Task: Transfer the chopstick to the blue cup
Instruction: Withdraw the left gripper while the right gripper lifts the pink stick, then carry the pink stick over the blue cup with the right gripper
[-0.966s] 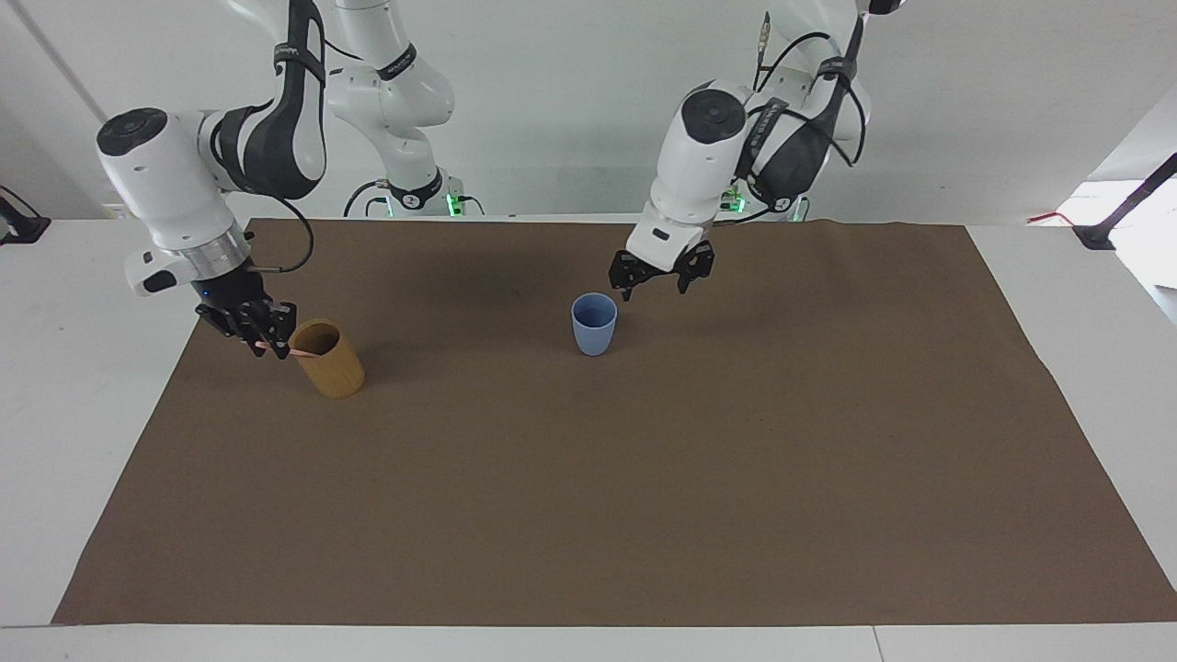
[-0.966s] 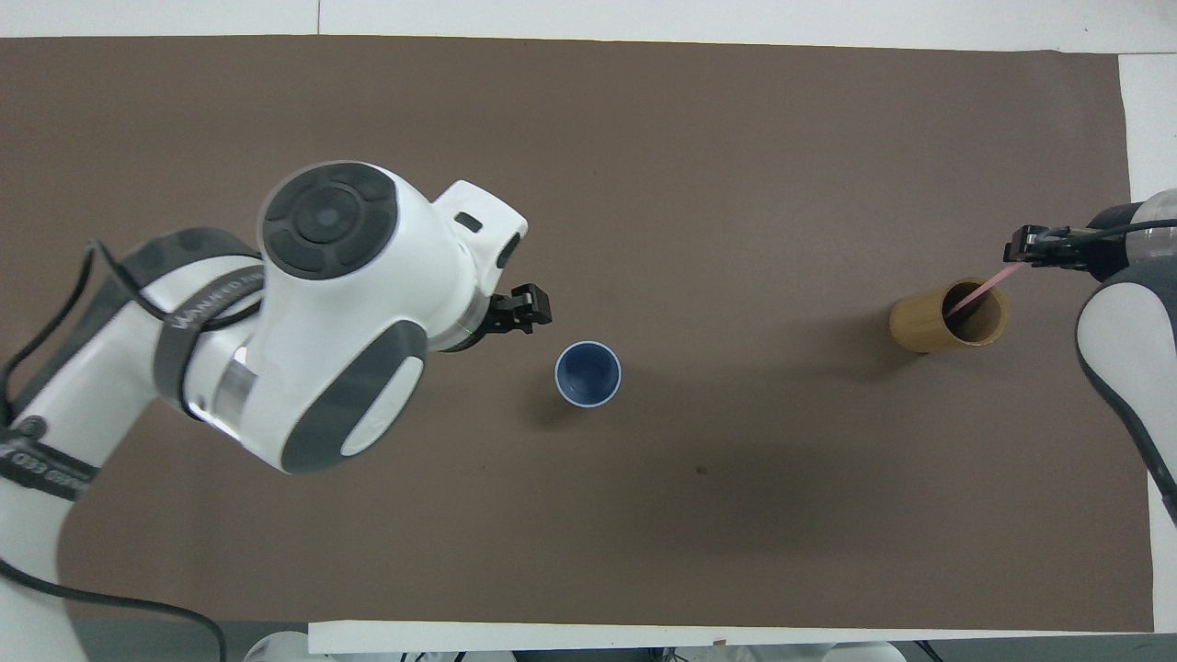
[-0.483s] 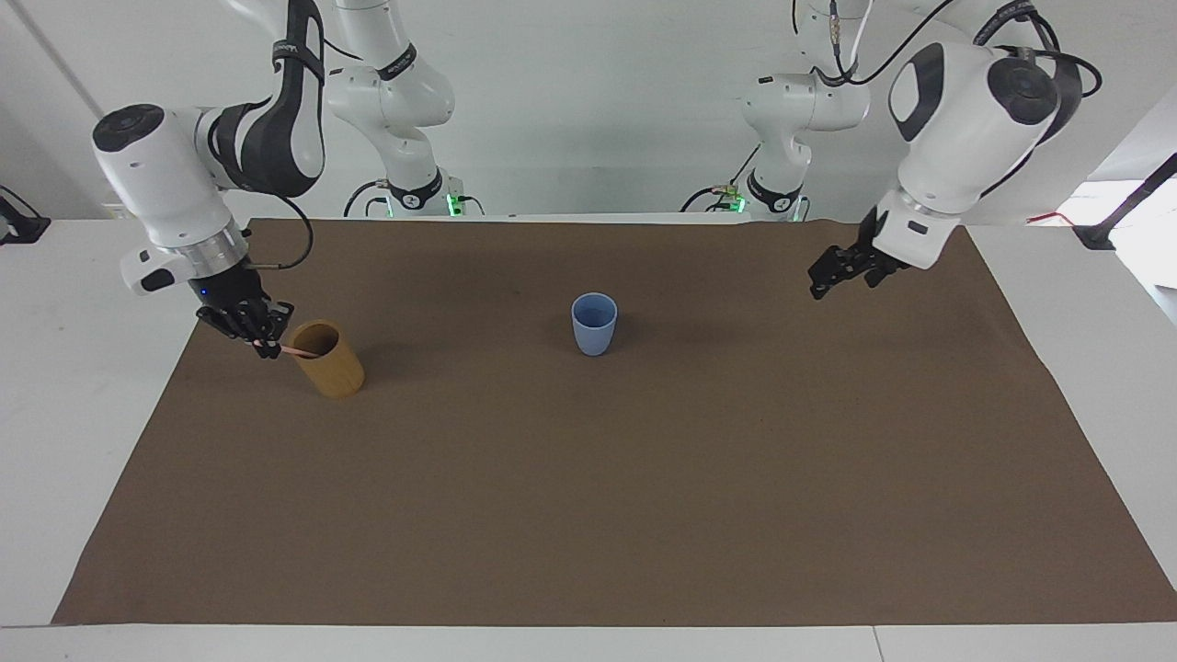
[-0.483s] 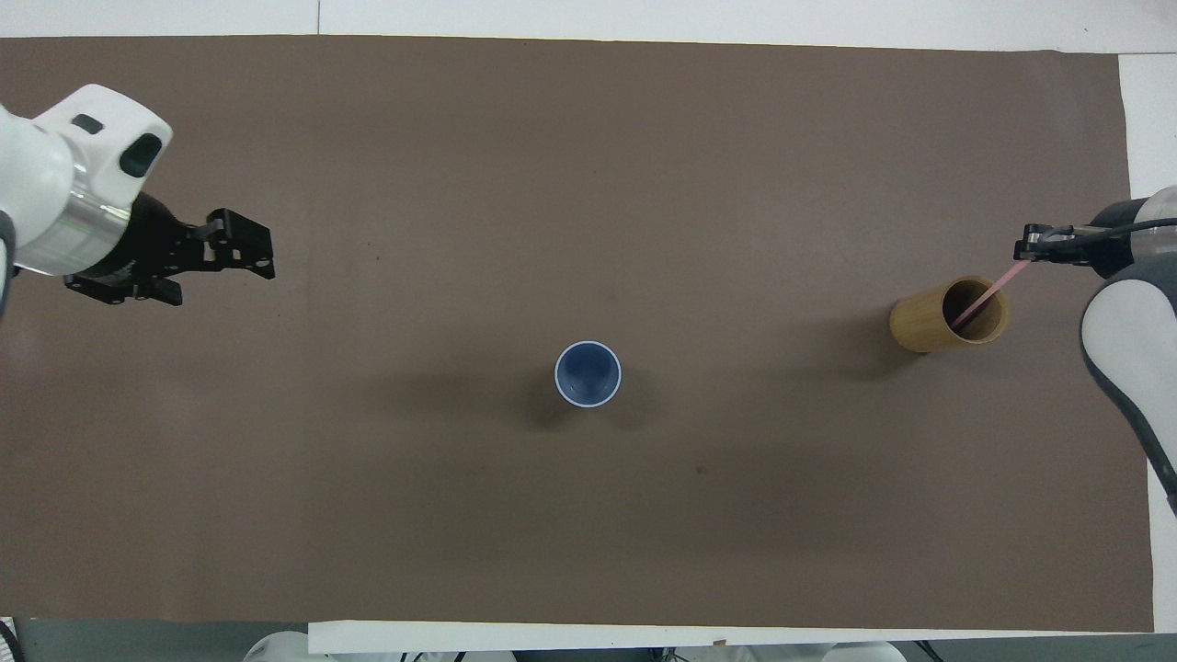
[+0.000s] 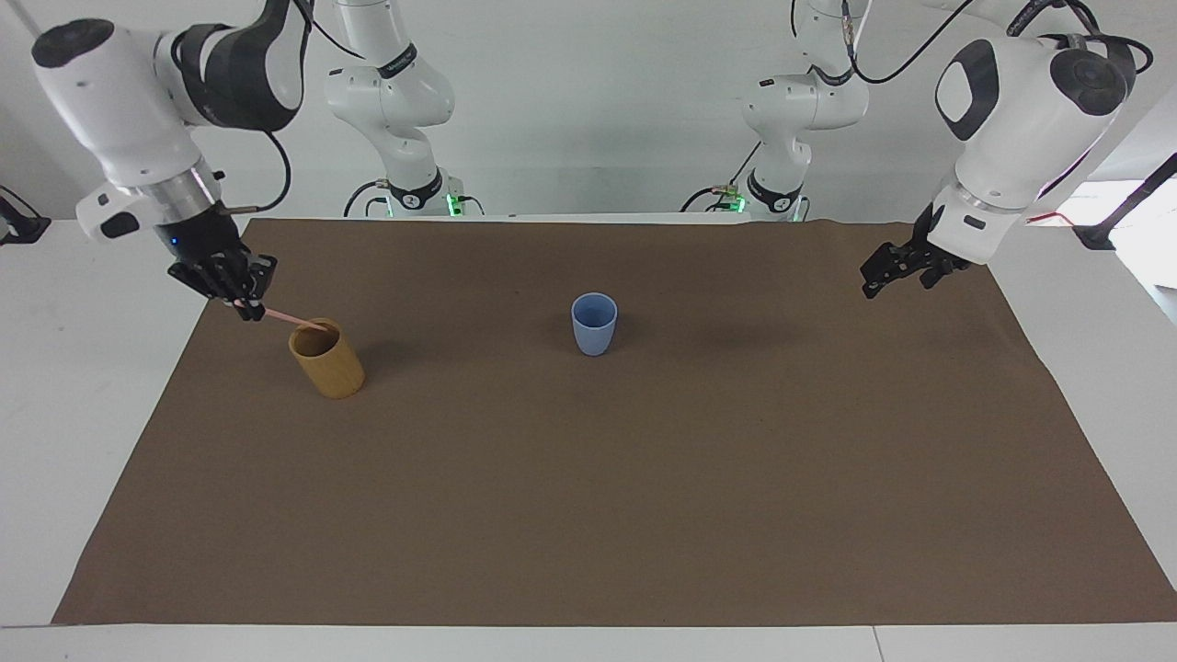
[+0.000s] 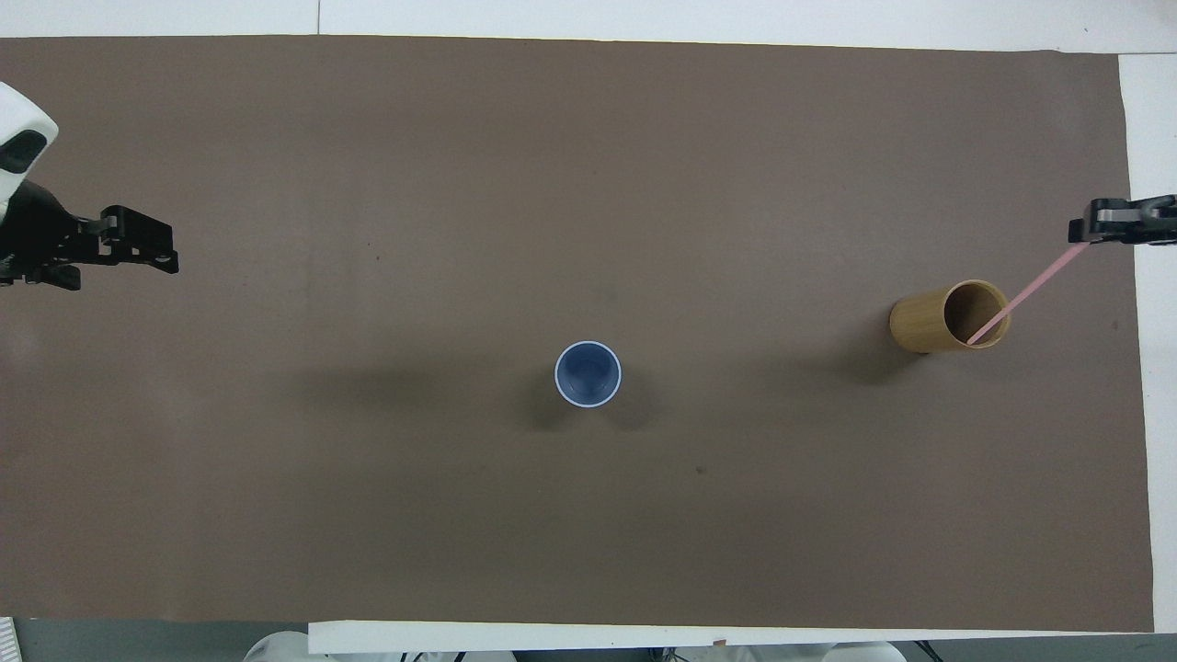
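Next, I let go of the pale-pink chopstick with my right gripper inside the empty blue cup (image 6: 587,388), so it is left leaning on the cup's rim.
The blue cup (image 5: 594,324) stands upright in the middle of the brown mat and shows empty from above (image 6: 588,373). My right gripper (image 5: 244,299) is shut on the upper end of one pale-pink chopstick (image 5: 290,318). It hangs above the mat's edge beside the tan-yellow cup (image 5: 328,360). The chopstick (image 6: 1025,294) slants down, its lower tip at that cup's rim (image 6: 975,338). My left gripper (image 5: 887,276) is open and empty over the mat at the left arm's end, also seen in the overhead view (image 6: 138,248).
The brown mat (image 5: 644,478) covers most of the white table. The tan-yellow cup (image 6: 929,322) stands at the right arm's end of the mat. Nothing else lies on the mat.
My right gripper has risen and drawn the chopstick almost out of the tan-yellow cup. My left gripper has swung away from the blue cup to the left arm's end of the mat.
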### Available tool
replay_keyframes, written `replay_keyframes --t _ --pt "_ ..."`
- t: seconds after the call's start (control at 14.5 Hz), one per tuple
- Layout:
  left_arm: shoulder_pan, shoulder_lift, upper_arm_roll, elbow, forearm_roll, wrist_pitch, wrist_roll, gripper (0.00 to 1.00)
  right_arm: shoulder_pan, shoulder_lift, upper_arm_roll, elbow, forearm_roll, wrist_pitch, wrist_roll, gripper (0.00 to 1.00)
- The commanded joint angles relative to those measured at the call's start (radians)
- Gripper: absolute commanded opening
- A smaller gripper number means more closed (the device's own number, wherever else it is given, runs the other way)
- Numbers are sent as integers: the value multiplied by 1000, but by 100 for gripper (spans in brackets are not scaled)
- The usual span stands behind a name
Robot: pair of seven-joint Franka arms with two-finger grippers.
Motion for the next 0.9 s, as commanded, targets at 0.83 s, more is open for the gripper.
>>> replay_keyframes --t 0.83 --pt "40 23 4 82 63 -68 198 100 595 150 18 116 2 173 998 9"
